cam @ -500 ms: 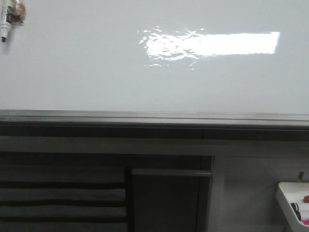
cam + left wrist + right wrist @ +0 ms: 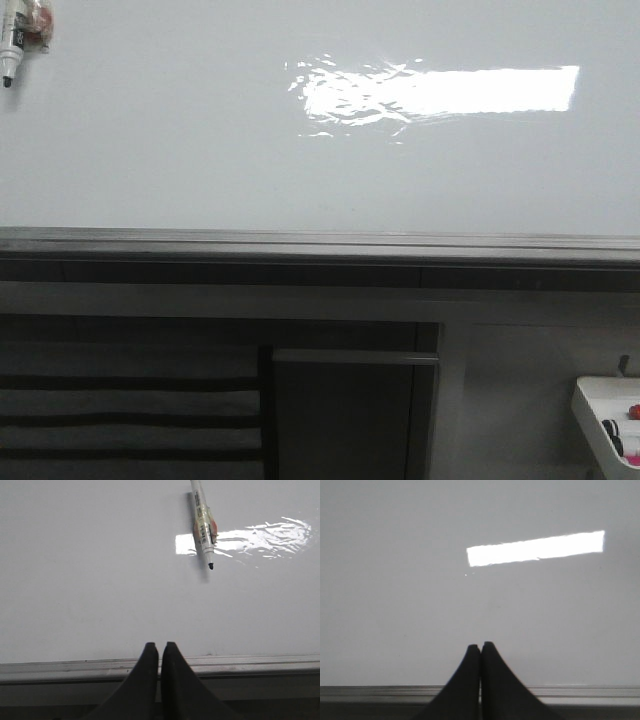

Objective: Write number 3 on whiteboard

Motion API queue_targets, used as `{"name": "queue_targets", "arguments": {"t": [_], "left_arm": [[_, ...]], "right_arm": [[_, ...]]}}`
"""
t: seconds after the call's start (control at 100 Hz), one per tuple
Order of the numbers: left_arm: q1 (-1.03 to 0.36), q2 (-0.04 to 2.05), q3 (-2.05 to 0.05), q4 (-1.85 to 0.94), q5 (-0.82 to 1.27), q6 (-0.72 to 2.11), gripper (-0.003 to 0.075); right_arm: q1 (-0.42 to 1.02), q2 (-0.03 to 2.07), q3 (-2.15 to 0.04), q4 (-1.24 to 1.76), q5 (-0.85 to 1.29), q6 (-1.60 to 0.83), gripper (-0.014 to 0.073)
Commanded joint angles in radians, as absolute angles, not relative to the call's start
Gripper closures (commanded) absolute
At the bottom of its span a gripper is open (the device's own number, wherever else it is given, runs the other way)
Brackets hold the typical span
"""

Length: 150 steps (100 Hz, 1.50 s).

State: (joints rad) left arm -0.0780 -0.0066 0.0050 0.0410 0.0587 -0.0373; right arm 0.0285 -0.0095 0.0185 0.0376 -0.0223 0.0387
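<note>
My left gripper is going to close on the lower part of the white marker's body (image 2: 12, 49) (image 2: 206, 543), a little above its black tip.
The whiteboard (image 2: 200, 150) fills the upper half of the front view, glossy white with a bright glare and a grey bottom rail (image 2: 320, 242). No number 3 shows on it. A white marker (image 2: 14, 45) with a black tip hangs at the board's top left; it also shows in the left wrist view (image 2: 204, 525), tip pointing down. My left gripper (image 2: 160, 645) is shut and empty, low before the rail, apart from the marker. My right gripper (image 2: 480, 644) is shut and empty, facing the board (image 2: 420, 580). Neither gripper shows in the front view.
Below the rail are dark grey panels (image 2: 520, 350), a dark opening with horizontal slats (image 2: 120, 400) at lower left, and a white tray (image 2: 608, 425) holding small items at lower right.
</note>
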Motion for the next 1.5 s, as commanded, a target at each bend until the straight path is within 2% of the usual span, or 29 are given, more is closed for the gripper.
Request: {"name": "queue_targets", "arguments": {"t": [0.0,0.56,0.81,1.06,1.49], "left_arm": [[-0.074,-0.038,0.008,0.041,-0.023,-0.049,0.0739],[-0.074,-0.038,-0.015,0.022,-0.054,-0.051,0.0739],[-0.074,0.04,-0.268,-0.026,0.186,-0.051,0.0739],[-0.074,0.278,-0.566,0.0,0.384,-0.051,0.0739],[-0.074,0.377,-0.591,0.0,0.388,-0.051,0.0739]], "right_arm": [[0.023,-0.031,0.041,0.025,-0.095,0.035,0.0673],[0.023,-0.031,0.026,0.018,-0.09,0.035,0.0673],[0.023,0.039,-0.219,0.018,0.231,0.035,0.0673],[0.023,0.243,-0.481,0.006,0.342,0.035,0.0673],[0.023,0.292,-0.52,0.012,0.326,0.035,0.0673]]}}
